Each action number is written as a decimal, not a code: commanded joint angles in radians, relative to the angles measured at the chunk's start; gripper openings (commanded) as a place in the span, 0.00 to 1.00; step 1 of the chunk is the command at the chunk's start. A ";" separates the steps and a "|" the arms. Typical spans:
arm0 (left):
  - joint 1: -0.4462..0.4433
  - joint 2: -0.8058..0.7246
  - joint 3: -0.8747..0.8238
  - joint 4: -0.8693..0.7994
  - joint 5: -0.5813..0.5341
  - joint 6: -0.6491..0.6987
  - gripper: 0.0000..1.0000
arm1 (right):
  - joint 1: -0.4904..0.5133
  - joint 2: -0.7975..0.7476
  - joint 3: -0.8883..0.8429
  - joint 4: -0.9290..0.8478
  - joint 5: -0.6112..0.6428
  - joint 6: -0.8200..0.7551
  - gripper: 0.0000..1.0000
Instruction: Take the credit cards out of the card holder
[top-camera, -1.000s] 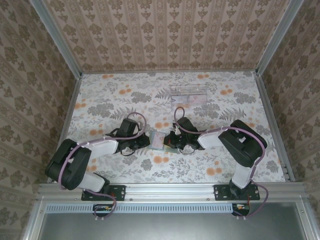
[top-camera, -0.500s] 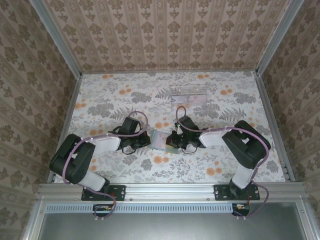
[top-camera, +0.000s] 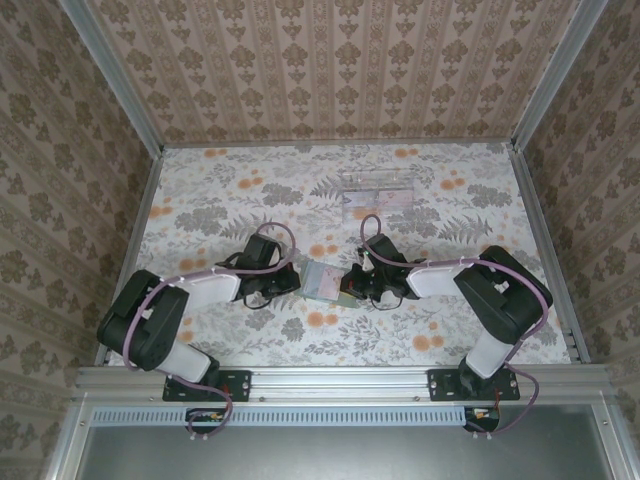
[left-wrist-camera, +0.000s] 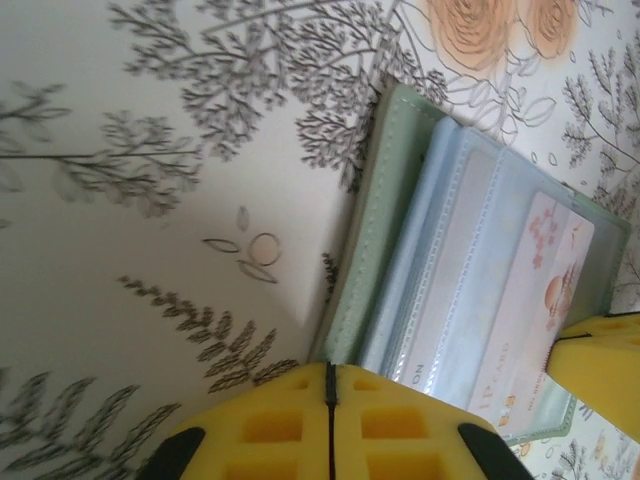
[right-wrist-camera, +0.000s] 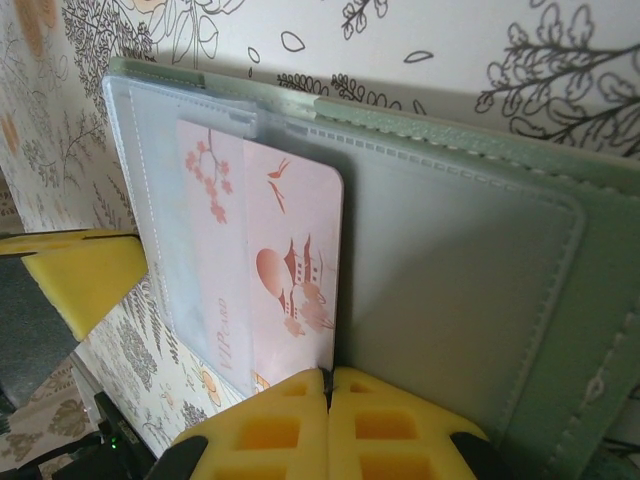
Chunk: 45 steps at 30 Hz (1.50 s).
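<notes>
I will open my right gripper, which is at the corner of the pink card sitting half in the clear pocket, and grip its exposed edge (right-wrist-camera: 336, 270) before lifting it.
The grey-green card holder (top-camera: 322, 283) lies open on the flowered table between both grippers. My left gripper (top-camera: 300, 282) is shut, and in the left wrist view the holder's green cover edge (left-wrist-camera: 385, 230) runs into the seam of the left gripper (left-wrist-camera: 330, 372). My right gripper (top-camera: 349, 288) is shut too. In the right wrist view a pale pink credit card (right-wrist-camera: 290, 250) sticks halfway out of the clear pocket of the holder (right-wrist-camera: 460, 260), and its long edge ends in the seam of the right gripper (right-wrist-camera: 328, 375). That pink card (left-wrist-camera: 545, 290) also appears in the left wrist view.
A clear plastic tray (top-camera: 377, 190) stands at the back of the table, right of centre. Patterned walls close in the table on three sides. The other gripper's yellow fingers (right-wrist-camera: 80, 275) (left-wrist-camera: 600, 365) sit close to the holder's edges.
The right gripper has shifted slightly right and its elbow has swung outward. The holder has slid a little with it. Both grippers stay shut.
</notes>
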<state>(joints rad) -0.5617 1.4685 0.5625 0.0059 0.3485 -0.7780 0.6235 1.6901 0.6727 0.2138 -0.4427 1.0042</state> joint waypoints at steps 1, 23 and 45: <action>-0.019 -0.064 0.018 -0.084 -0.058 0.024 0.10 | -0.004 -0.002 -0.008 0.005 -0.005 -0.008 0.00; -0.170 0.174 0.191 -0.097 -0.084 0.062 0.01 | -0.002 0.013 -0.023 0.047 0.002 0.002 0.12; -0.171 0.167 0.165 -0.110 -0.098 0.045 0.00 | -0.004 0.014 -0.073 0.135 0.045 0.019 0.00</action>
<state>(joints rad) -0.7326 1.6203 0.7498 -0.0410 0.2802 -0.7254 0.6277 1.7126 0.6430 0.3691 -0.4488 1.0279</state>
